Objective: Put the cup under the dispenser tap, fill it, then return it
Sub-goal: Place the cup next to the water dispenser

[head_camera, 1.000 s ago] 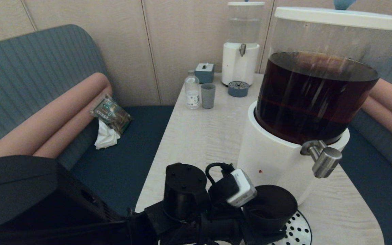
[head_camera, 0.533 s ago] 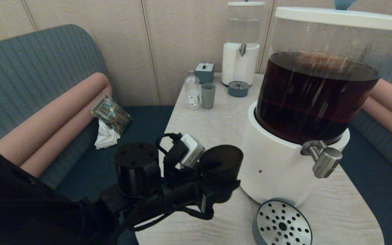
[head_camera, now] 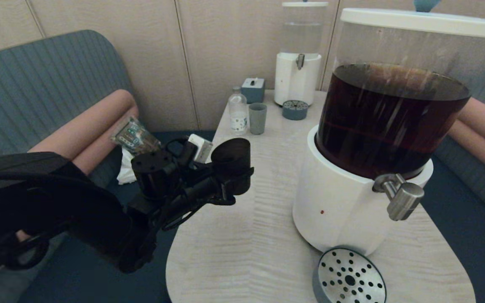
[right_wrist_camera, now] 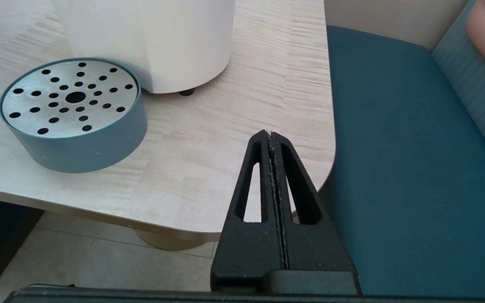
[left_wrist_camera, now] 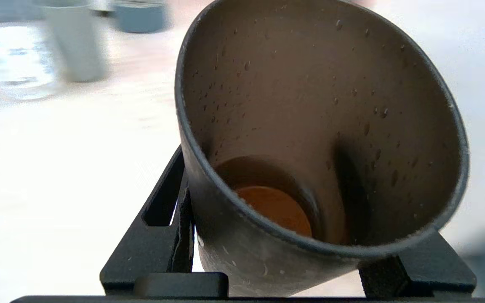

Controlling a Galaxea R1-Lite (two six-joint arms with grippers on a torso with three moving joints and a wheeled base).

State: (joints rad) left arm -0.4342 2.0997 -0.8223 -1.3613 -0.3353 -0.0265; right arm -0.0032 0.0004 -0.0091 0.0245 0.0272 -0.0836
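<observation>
Next, I release the matte black cup, which hangs above the table's edge now, from my left gripper on the table (head_camera: 234, 200) between the large dispenser and the packet's bench.
The matte black cup (head_camera: 232, 162) hangs upright above the table's left edge, held from the side by my left gripper (head_camera: 230, 185), which is shut on it. In the left wrist view the cup (left_wrist_camera: 318, 126) fills the frame, with a little brown drink at its bottom and droplets on its inner wall. The brushed-steel dispenser tap (head_camera: 399, 195) sticks out of the large white-based dispenser (head_camera: 343, 202) of dark drink, well right of the cup. Below the tap lies the perforated drip tray (head_camera: 349, 275), bare. My right gripper (right_wrist_camera: 270, 139) rests shut and empty past the table's near right corner.
At the table's far end stand a grey-blue cup (head_camera: 257, 118), a small clear bottle (head_camera: 238, 111), a grey box (head_camera: 253, 89) and a small white dispenser (head_camera: 297, 71) with its own drip tray (head_camera: 294, 110). Blue bench seats flank the table (head_camera: 242, 235); a packet (head_camera: 136, 140) lies on the left one.
My left gripper has carried the cup off the drip tray, up and leftward and farther from me, to the table's left edge. The right arm has not moved.
</observation>
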